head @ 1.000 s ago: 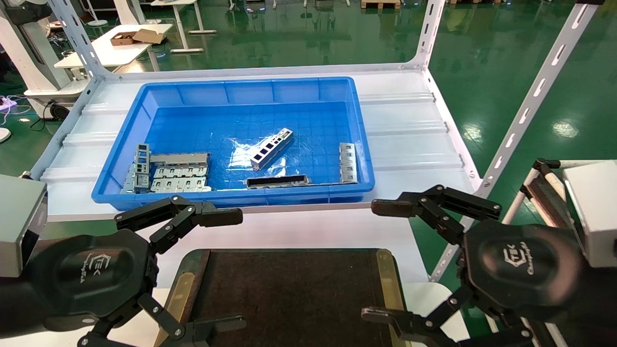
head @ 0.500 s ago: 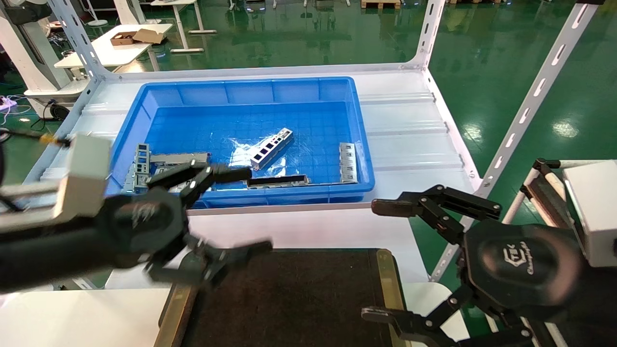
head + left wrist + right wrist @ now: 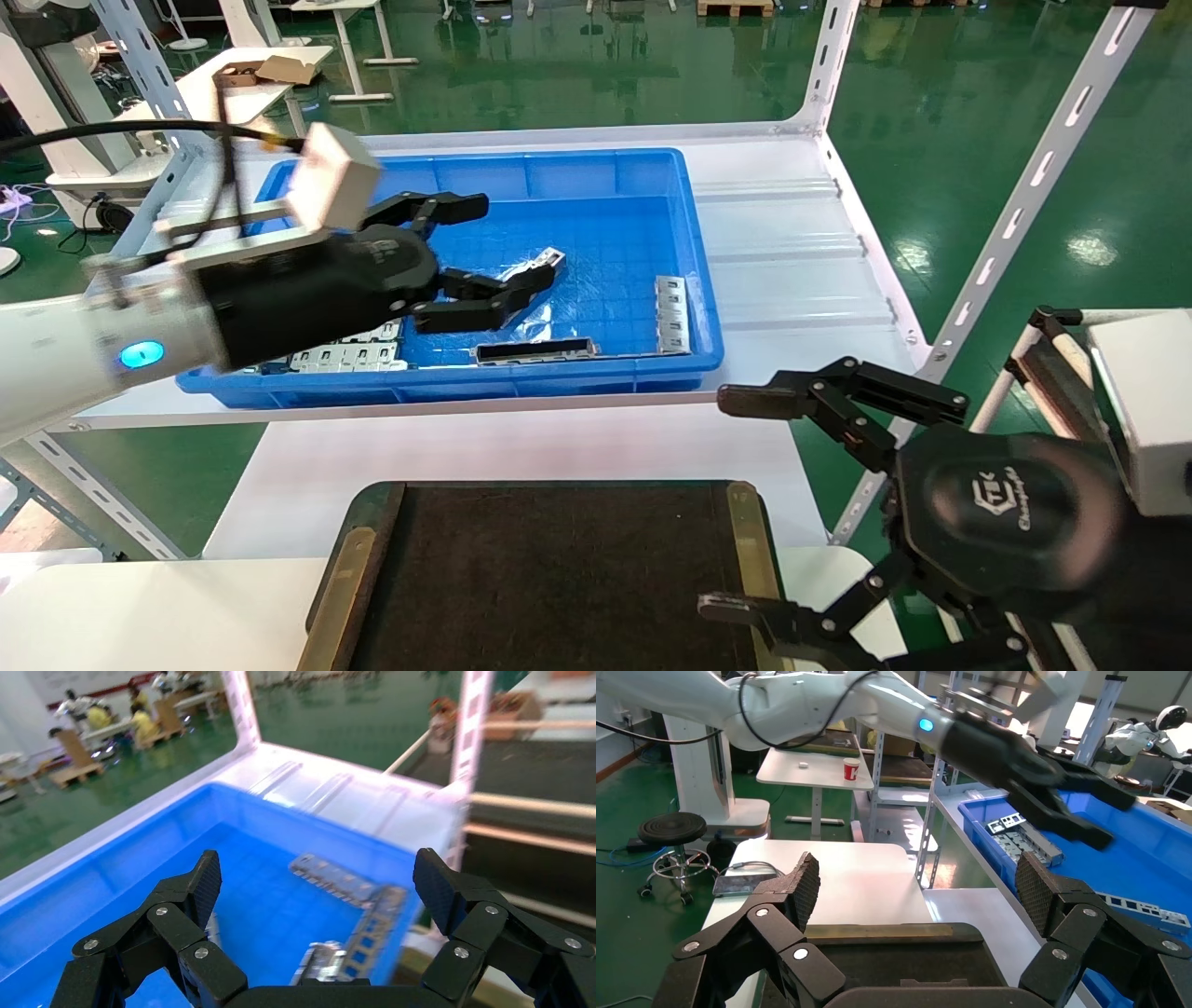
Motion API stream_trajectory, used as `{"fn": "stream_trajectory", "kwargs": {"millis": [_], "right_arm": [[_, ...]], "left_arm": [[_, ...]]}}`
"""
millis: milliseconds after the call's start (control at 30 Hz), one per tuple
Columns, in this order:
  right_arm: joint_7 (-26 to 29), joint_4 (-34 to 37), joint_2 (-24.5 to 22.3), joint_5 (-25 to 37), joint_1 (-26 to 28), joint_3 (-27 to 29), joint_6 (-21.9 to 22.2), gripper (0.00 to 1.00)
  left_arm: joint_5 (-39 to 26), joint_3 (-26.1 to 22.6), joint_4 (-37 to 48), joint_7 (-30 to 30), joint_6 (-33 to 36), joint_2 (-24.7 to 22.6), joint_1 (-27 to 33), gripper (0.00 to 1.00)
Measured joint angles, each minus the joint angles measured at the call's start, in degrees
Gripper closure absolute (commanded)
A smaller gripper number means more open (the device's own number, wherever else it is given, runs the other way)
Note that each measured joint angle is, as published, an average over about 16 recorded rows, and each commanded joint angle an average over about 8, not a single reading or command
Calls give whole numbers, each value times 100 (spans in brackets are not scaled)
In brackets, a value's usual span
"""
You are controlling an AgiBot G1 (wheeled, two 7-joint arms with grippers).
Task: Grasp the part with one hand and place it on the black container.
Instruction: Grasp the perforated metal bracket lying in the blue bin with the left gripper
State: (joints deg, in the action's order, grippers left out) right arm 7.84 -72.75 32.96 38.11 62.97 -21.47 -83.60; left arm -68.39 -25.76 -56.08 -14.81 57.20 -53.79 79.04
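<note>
The robot's left gripper should close on the middle of the slanted silver part [image 3: 522, 268], the one lying in the centre of the blue bin.
The part [image 3: 549, 260], a silver strip with dark cutouts, lies slanted in the middle of the blue bin [image 3: 447, 384]. The lower finger of my left gripper [image 3: 510, 240] hides part of it. That gripper is open and empty and hovers just above it. The left wrist view shows just a sliver of the part, at the inner edge of the left finger. My right gripper [image 3: 726, 503] is open and empty, parked beside the right edge of the black container [image 3: 559, 568]. The container also shows in the right wrist view [image 3: 912, 962], below the right gripper [image 3: 917, 881].
A similar slim silver strip [image 3: 672, 315] lies along the bin's right wall. A long dark frame [image 3: 535, 350] lies by the front wall. Grey multi-row blocks [image 3: 345, 354] sit at the front left. White shelf posts [image 3: 1015, 214] stand at the right.
My left arm rose from beside the black container, swung forward over the bin's front wall and now hovers over the bin's middle. The right arm has not moved.
</note>
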Motion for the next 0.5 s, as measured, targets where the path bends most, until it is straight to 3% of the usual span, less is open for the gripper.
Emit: {"fn": "stream_trajectory", "kwargs": {"millis": [500], "right_arm": [[0, 0, 0, -1, 0, -1, 0, 0]], "left_arm": [[-990, -444, 2903, 1019, -1214, -1586, 1040, 0]]}}
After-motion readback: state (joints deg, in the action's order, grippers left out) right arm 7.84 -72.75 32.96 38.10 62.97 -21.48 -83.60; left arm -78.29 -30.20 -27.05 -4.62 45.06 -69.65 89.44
